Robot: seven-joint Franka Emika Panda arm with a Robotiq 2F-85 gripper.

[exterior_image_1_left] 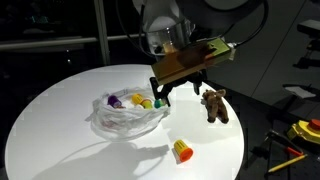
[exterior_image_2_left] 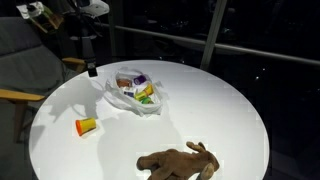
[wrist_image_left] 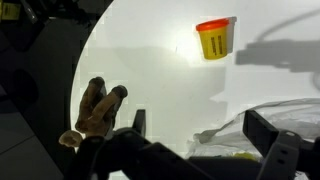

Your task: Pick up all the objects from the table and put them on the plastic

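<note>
The robot's gripper should next move to the yellow cup lying on the bare tabletop and close across the cup's body (exterior_image_1_left: 182, 149) (wrist_image_left: 214, 42), behind its orange rim.
The wrinkly plastic (exterior_image_1_left: 125, 115) (exterior_image_2_left: 135, 92) lies on the white table (exterior_image_1_left: 60, 120) (exterior_image_2_left: 220, 110), with purple, yellow and green toys on it. A yellow cup with an orange rim (exterior_image_1_left: 182, 151) (exterior_image_2_left: 87, 125) (wrist_image_left: 214, 40) lies on its side on the bare tabletop. A brown plush animal (exterior_image_1_left: 214, 104) (exterior_image_2_left: 180, 162) (wrist_image_left: 97, 108) lies near the table's edge. My gripper (exterior_image_1_left: 176, 93) (exterior_image_2_left: 91, 68) (wrist_image_left: 200, 128) hangs open and empty well above the table, beside the plastic's edge and between the plastic (wrist_image_left: 260, 130) and the plush.
A chair (exterior_image_2_left: 20, 60) stands beside the table in an exterior view. Yellow and red tools (exterior_image_1_left: 305, 130) lie off the table. The plush sits close to the table's rim (wrist_image_left: 75, 70).
</note>
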